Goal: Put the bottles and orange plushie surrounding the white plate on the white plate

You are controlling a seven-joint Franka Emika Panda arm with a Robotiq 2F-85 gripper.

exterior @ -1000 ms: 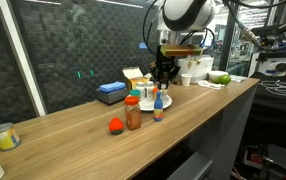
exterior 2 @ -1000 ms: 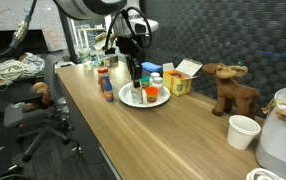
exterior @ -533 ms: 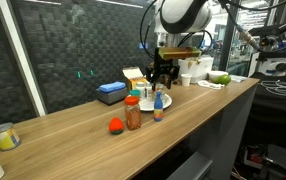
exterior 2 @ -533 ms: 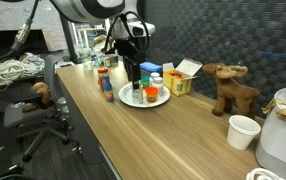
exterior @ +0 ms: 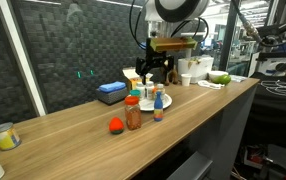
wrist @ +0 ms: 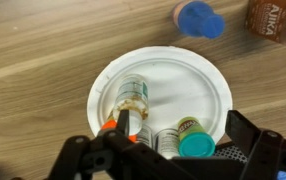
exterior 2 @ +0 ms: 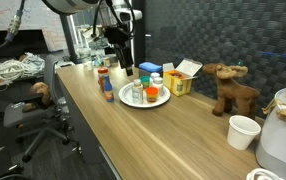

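The brown-red jar still stands off the white plate, so the gripper needs to next go to the brown-red jar's lid (exterior: 132, 101) and close there.
The white plate (wrist: 183, 75) lies under my gripper (wrist: 168, 160), which hangs open and empty above it. Five containers are on the plate: a clear bottle (wrist: 133, 95) with a white cap, two white labelled bottles, a teal-lidded tub and an orange-lidded one (wrist: 190, 138). Off the plate stand the blue bottle (wrist: 198, 18) and the brown-red jar (wrist: 276, 17). In an exterior view the jar (exterior: 133, 114), the blue bottle with blue top (exterior: 158, 109) and the orange plushie (exterior: 115, 125) sit in front of the plate (exterior: 167, 101), with the gripper (exterior: 155, 68) above. In the other, the gripper (exterior 2: 122, 62) hovers over the plate (exterior 2: 131, 101).
A yellow carton (exterior: 135, 77) and a dark basket with a blue cloth on top stand behind the plate. A brown plush animal (exterior 2: 231, 88), a white cup (exterior 2: 243, 130) and a white appliance (exterior 2: 283, 135) are further along the wooden counter. A green object (exterior: 219, 77) lies near the counter's far end.
The gripper has opened, letting go of a bottle on the plate, and has risen up and sideways away from it.
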